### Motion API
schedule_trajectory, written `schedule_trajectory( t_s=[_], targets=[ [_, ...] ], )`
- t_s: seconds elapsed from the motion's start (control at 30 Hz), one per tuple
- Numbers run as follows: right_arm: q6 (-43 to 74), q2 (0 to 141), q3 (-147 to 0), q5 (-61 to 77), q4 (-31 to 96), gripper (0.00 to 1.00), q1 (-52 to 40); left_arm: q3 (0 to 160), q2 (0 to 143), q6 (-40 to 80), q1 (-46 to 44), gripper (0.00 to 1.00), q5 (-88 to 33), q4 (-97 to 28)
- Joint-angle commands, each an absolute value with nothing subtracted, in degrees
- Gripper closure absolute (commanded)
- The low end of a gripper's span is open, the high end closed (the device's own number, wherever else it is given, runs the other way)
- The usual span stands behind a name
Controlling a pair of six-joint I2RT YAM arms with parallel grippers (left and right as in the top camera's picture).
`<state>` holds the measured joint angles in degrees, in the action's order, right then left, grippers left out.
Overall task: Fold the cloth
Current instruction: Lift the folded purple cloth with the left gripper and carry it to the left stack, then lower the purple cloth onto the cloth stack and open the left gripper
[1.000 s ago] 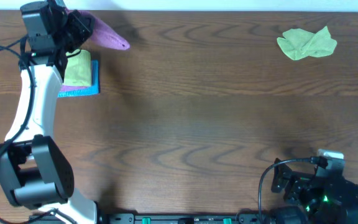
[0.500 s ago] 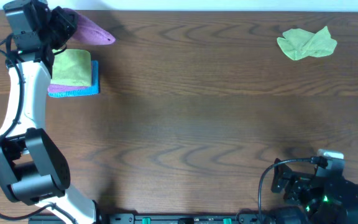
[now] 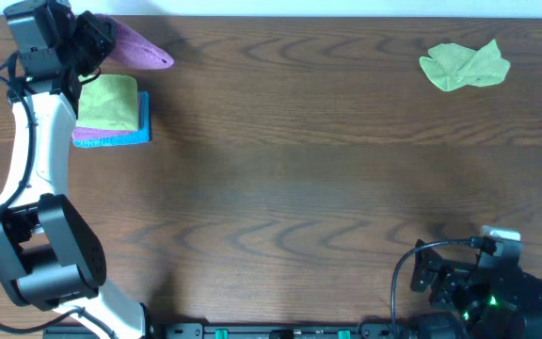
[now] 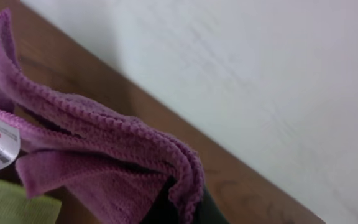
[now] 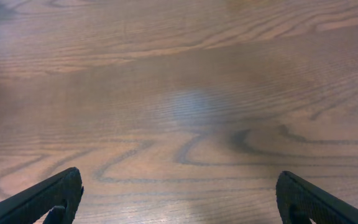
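Note:
Next, my left gripper lets go of the folded purple cloth onto the folded green cloth [image 3: 109,95] that sits at the top of the stack.
My left gripper [image 3: 97,40] is at the table's far left corner, shut on a folded purple cloth [image 3: 139,47] held above the wood. In the left wrist view the purple cloth [image 4: 98,155] hangs over the dark fingers [image 4: 169,208], with a white tag at the left. Just below it lies a stack of folded cloths: a green one [image 3: 109,102] on a pink one [image 3: 139,132] on a blue one. A crumpled green cloth [image 3: 465,66] lies at the far right. My right gripper [image 5: 179,199] is open and empty over bare wood at the near right.
The table's far edge and a white wall [image 4: 260,74] are right behind the left gripper. The right arm's base [image 3: 478,287] sits at the near right edge.
The left gripper moved left and slightly back with the purple cloth between one second and half a second ago, uncovering the stack. It has barely moved since. The right arm is still.

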<state>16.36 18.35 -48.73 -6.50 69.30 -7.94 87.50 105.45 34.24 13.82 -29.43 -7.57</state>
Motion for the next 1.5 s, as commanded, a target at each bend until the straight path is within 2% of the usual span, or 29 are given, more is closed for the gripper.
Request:
schedule_trajectory(
  t_s=[0.0,0.5,1.47],
  targets=[
    [17.3,18.3,-48.5,-7.3,69.3,0.01,-7.5,89.4,105.8,33.4,14.0,0.94,-29.9,-8.9],
    [17.3,18.3,-48.5,-7.3,69.3,0.01,-7.5,89.4,105.8,31.9,14.5,0.94,-29.5,-15.0],
    [17.3,18.3,-48.5,-7.3,69.3,0.01,-7.5,89.4,105.7,23.8,24.0,0.94,-32.7,-30.3]
  ],
)
